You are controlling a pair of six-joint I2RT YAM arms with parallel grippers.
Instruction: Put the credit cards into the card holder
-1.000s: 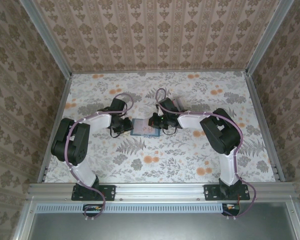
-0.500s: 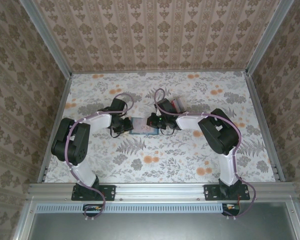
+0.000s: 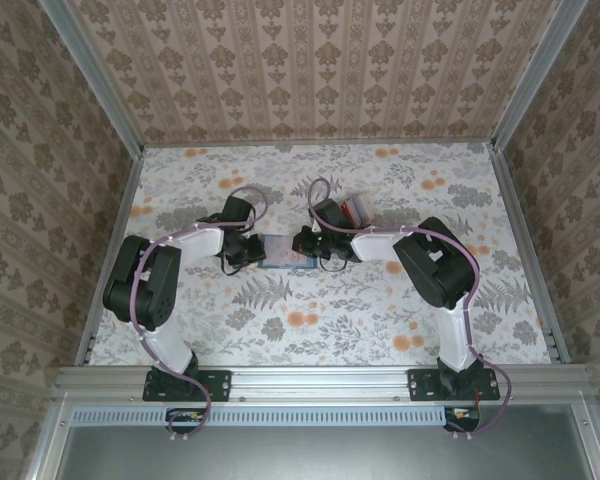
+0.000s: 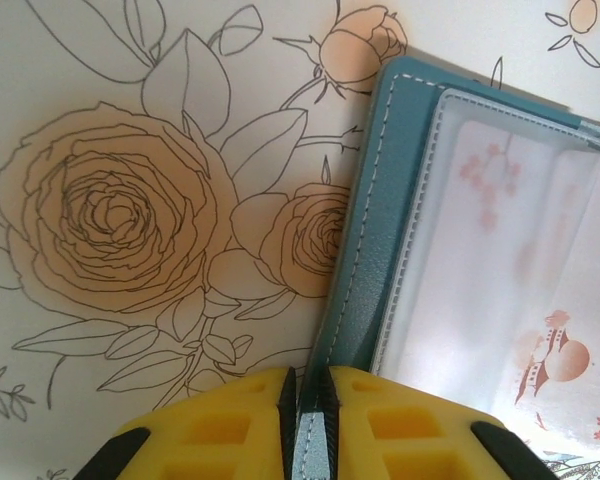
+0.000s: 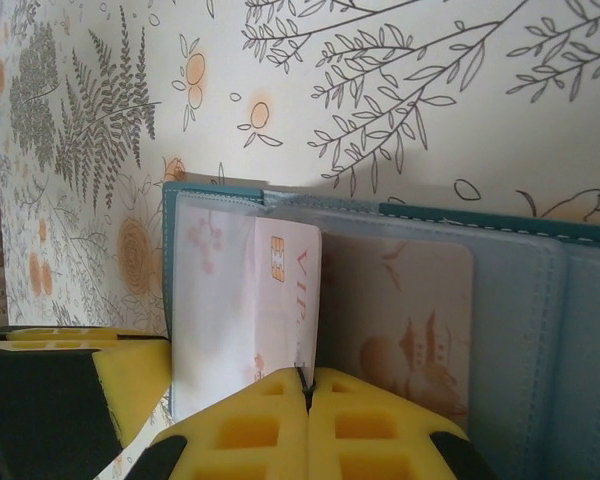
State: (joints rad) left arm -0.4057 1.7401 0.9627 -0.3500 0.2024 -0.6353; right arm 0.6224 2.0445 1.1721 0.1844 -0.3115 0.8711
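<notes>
My right gripper is going to let go of the white credit card in the card holder's frosted sleeve (image 3: 273, 251) (image 5: 242, 315) next to my left gripper.
The teal card holder (image 3: 283, 252) lies open on the flowered table between both grippers. My left gripper (image 4: 310, 425) is shut on its teal left edge (image 4: 375, 220), with a frosted sleeve over a pale card (image 4: 500, 260) beside it. My right gripper (image 5: 308, 385) is shut on the edge of a white credit card (image 5: 288, 285) with a gold chip and red "VIP" lettering. This card stands partly in the frosted sleeve (image 5: 215, 300). Another pale card (image 5: 410, 320) sits in the light blue inner pocket (image 5: 540, 330). From above, the left gripper (image 3: 250, 252) and right gripper (image 3: 308, 246) flank the holder.
A pale tray holding red cards (image 3: 356, 208) stands just behind the right arm. The left gripper's yellow finger (image 5: 130, 375) lies close to the sleeve's left side. Patterned walls and aluminium rails (image 3: 520, 230) enclose the table.
The right gripper has shifted slightly left, toward the card holder, with the white card. The left gripper has kept its hold on the holder's edge.
</notes>
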